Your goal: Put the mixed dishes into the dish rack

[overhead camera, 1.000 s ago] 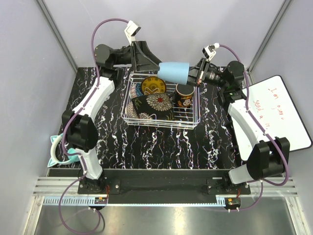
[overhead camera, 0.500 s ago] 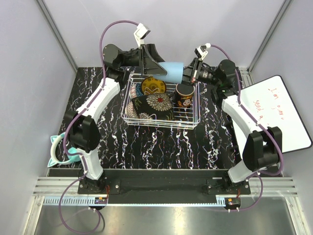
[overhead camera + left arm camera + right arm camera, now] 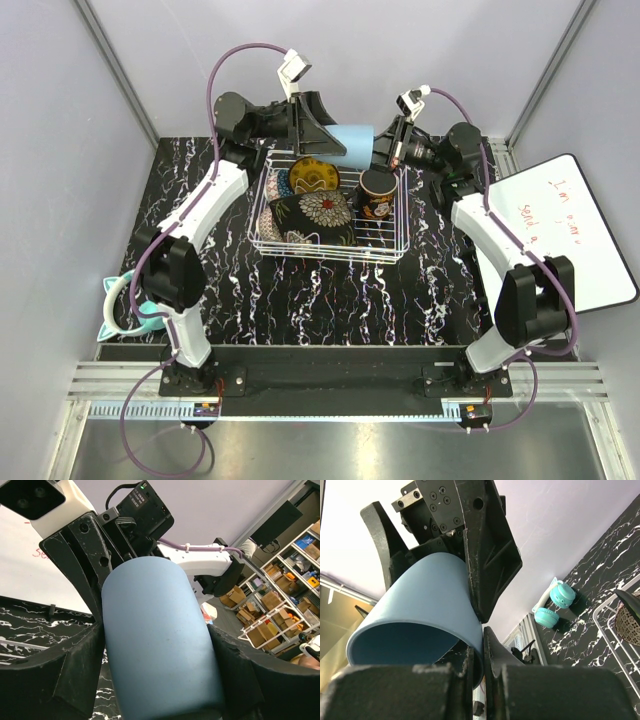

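The light-blue cup, now high in the air, will go from my left gripper down in the dish rack's near corner [image 3: 377, 236], by the dark floral mug.
The light-blue cup [image 3: 352, 139] hangs on its side in the air above the far edge of the dish rack [image 3: 330, 256]. My right gripper [image 3: 386, 150] is shut on the cup's rim [image 3: 470, 642], with the wall pinched between its fingers. My left gripper [image 3: 338, 138] has its fingers [image 3: 80, 660] against both sides of the cup's body [image 3: 157, 605], touching it. In the rack stand the black square floral plate [image 3: 318, 215], the yellow ornate plate [image 3: 313, 175], the dark floral mug [image 3: 377, 192] and a patterned bowl [image 3: 272, 215].
Teal headphones [image 3: 125, 310] lie at the table's left edge, also seen as teal headphones [image 3: 555, 602] in the right wrist view. A whiteboard [image 3: 575, 230] leans at the right. Grey walls close in behind both grippers.
The right arm carried the cup leftward. The left gripper came right around the cup, and its jaws narrowed onto the cup's body.
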### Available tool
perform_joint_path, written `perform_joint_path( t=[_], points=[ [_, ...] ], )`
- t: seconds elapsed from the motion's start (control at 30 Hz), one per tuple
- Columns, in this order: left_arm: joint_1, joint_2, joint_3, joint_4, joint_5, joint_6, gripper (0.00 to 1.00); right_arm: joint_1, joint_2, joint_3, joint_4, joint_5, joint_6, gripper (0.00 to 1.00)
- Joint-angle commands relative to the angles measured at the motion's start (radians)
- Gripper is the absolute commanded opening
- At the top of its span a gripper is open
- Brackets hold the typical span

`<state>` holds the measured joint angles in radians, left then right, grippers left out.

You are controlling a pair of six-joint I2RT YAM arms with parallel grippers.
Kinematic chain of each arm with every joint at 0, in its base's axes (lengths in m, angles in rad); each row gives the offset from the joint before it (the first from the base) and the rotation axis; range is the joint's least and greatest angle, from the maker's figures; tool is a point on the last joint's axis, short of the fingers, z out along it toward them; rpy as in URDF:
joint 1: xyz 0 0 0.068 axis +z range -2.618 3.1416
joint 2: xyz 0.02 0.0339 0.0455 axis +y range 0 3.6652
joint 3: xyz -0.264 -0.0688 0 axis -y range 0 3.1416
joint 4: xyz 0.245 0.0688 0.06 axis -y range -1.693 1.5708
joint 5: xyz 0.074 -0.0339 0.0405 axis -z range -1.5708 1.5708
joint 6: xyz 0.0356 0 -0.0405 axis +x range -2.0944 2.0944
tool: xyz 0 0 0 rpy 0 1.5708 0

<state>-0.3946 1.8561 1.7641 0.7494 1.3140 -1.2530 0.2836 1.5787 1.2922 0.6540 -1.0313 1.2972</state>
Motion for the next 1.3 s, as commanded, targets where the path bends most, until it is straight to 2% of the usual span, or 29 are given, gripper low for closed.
perform_joint_path(
  t=[0.0,0.03,0.07,0.13,0.27,0.4,0.53,0.6,0.63,0.67,0.73,0.77,0.8,0.83,0.87,0.9,0.97,1.03,1.27],
  points=[
    [-0.046,-0.029,0.031,-0.039,0.028,0.049,0.25,0.020,0.021,0.044,0.055,0.034,0.027,0.00],
    [-0.046,-0.026,0.040,-0.067,0.030,0.067,0.04,0.022,0.018,0.041,0.052,0.034,0.022,0.00],
    [-0.046,-0.026,0.053,-0.093,0.037,0.087,0.00,0.020,0.014,0.038,0.030,0.036,0.014,0.00],
    [-0.044,-0.028,0.061,-0.116,0.045,0.104,0.00,0.020,0.003,0.039,-0.026,0.037,-0.043,0.01],
    [-0.023,-0.029,0.109,-0.127,0.063,0.112,0.00,-0.006,-0.055,0.010,-0.180,0.040,-0.139,0.44],
    [0.008,-0.026,0.176,-0.310,0.090,0.238,0.00,-0.066,-0.124,-0.103,-0.224,0.043,-0.171,0.61],
    [0.034,-0.026,0.195,-0.360,0.103,0.287,0.00,-0.116,-0.200,-0.188,-0.332,0.036,-0.267,0.67],
    [0.039,-0.015,0.212,-0.386,0.122,0.309,0.00,-0.159,-0.273,-0.241,-0.447,0.045,-0.327,0.68],
    [0.039,-0.015,0.213,-0.413,0.122,0.337,0.00,-0.179,-0.336,-0.261,-0.474,0.053,-0.370,0.68],
    [0.039,-0.014,0.224,-0.461,0.119,0.443,0.00,-0.198,-0.371,-0.298,-0.531,0.075,-0.393,0.69],
    [0.039,0.009,0.270,-0.796,0.090,0.640,0.00,-0.247,-0.480,-0.327,-0.603,0.152,-0.470,0.69],
    [0.036,0.031,0.372,-1.073,0.036,0.846,0.00,-0.260,-0.520,-0.352,-0.688,0.174,-0.486,0.69],
    [0.031,0.058,0.440,-1.219,-0.005,0.950,0.00,-0.276,-0.563,-0.366,-0.704,0.187,-0.515,0.69],
    [0.008,0.121,0.612,-1.375,-0.078,1.069,0.00,-0.277,-0.644,-0.370,-0.788,0.262,-0.545,0.69],
    [-0.018,0.153,0.703,-1.644,-0.313,1.318,0.00,-0.276,-0.681,-0.370,-0.829,0.302,-0.573,0.68],
    [-0.051,0.179,0.771,-1.729,-0.449,1.419,0.00,-0.274,-0.715,-0.370,-0.858,0.332,-0.607,0.69],
    [-0.140,0.184,0.750,-1.771,-0.736,1.561,0.00,-0.277,-0.801,-0.370,-0.932,0.404,-0.624,0.69],
    [-0.183,0.155,0.651,-1.753,-0.809,1.609,0.00,-0.277,-0.854,-0.367,-0.983,0.442,-0.627,0.69],
    [-0.247,0.218,0.632,-1.766,-0.894,1.665,0.00,-0.277,-0.987,-0.327,-1.162,0.637,-0.676,0.69]
  ],
)
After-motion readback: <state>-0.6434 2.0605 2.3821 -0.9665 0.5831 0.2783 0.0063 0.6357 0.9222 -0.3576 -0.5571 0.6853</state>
